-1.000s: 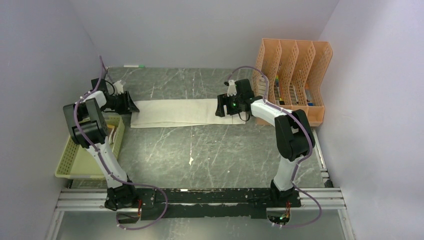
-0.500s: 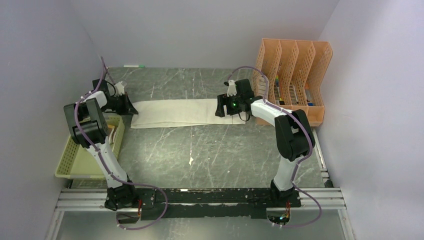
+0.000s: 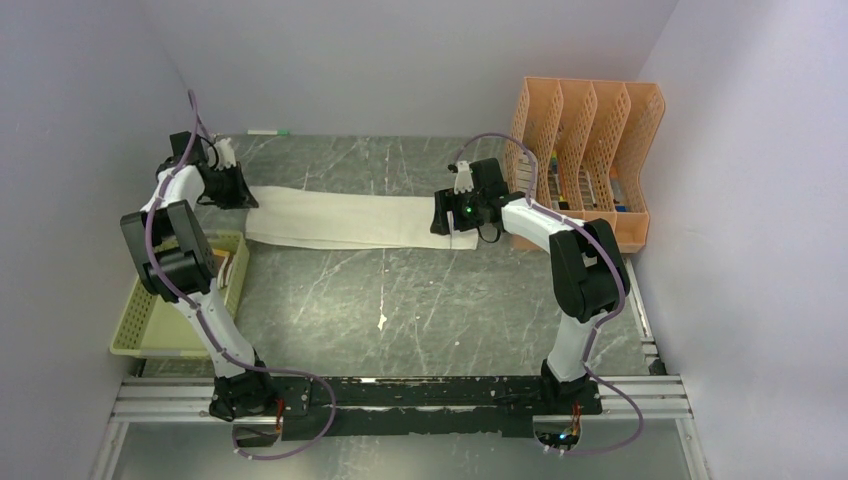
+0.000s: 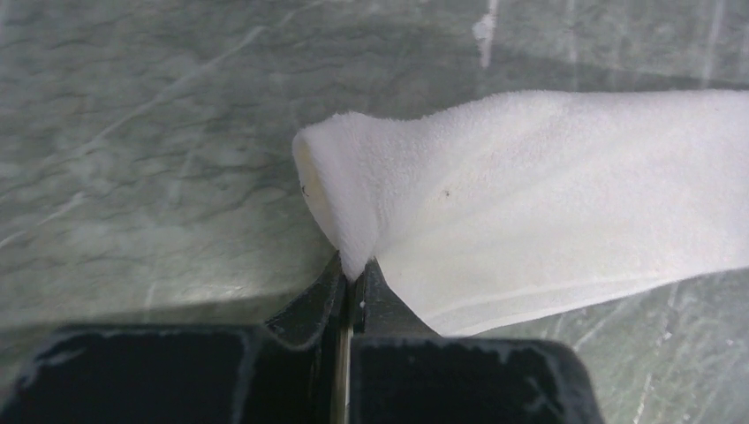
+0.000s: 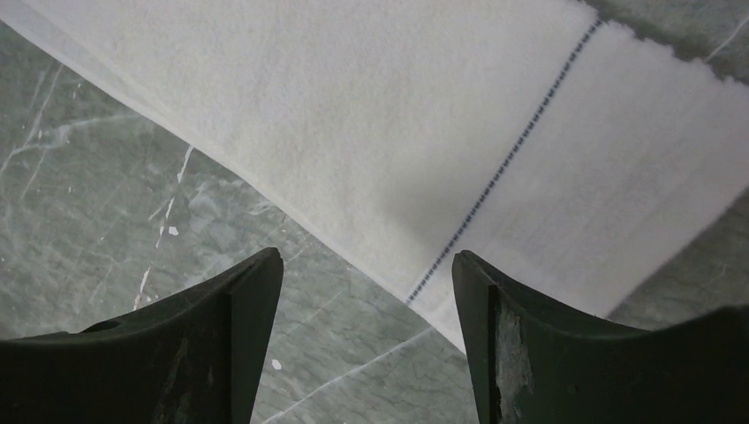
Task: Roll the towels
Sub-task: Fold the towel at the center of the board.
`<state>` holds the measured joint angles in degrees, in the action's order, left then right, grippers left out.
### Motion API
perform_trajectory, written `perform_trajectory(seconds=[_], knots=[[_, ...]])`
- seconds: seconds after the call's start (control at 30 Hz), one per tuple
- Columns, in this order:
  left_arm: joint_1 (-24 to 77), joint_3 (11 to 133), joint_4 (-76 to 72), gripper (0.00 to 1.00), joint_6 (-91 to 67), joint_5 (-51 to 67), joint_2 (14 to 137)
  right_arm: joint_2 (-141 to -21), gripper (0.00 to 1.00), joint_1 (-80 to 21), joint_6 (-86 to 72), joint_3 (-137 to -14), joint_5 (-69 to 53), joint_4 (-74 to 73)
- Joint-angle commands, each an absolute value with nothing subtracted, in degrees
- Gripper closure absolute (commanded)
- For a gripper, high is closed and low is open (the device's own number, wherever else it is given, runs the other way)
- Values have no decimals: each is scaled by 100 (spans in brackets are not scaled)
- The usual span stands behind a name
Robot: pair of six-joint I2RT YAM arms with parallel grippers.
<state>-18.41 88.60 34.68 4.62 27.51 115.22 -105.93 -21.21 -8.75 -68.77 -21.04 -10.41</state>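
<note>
Next, my left gripper releases the pinched towel end on the cream-white towel (image 3: 423, 211) near its dark stitched line.
A cream-white towel (image 3: 345, 220) lies folded in a long strip across the far middle of the table. My left gripper (image 3: 243, 193) is shut on its left end; in the left wrist view the pinched corner (image 4: 353, 208) stands up out of the closed jaws. My right gripper (image 3: 443, 222) is open and hovers over the towel's right end, where a dark stitched line (image 5: 512, 150) crosses the cloth (image 5: 371, 115). A bit of the brown towel (image 3: 231, 266) shows in the basket behind my left arm.
A green mesh basket (image 3: 150, 322) sits at the left edge of the table. An orange file rack (image 3: 590, 150) with small items stands at the back right. A pen (image 3: 266, 131) lies by the back wall.
My left gripper has moved toward the back left, dragging the towel's left end with it; the towel now lies slightly skewed. The right arm has not moved.
</note>
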Motion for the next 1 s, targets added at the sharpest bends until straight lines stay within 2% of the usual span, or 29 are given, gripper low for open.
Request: perform_trajectory(seconds=[0.0, 0.33, 0.43, 0.63, 0.97], knots=[[-1816, 9049, 3610, 93, 372, 1684, 11230, -10600, 29, -2101, -826, -7023, -2103, -1099], [-1543, 9529, 3534, 93, 625, -33, 10887, -10578, 29, -2102, -835, -7071, -2134, -1119], [-1448, 9763, 3672, 93, 644, -171, 10838, -10535, 29, -2099, -843, -7020, -2153, -1067], [-735, 10063, 3902, 93, 802, -1066, 10750, -10486, 28, -2094, -834, -7019, -2163, -1099], [617, 11767, 5484, 93, 364, -1982, 11996, -10170, 28, -2020, -969, -6908, -2074, -1049]])
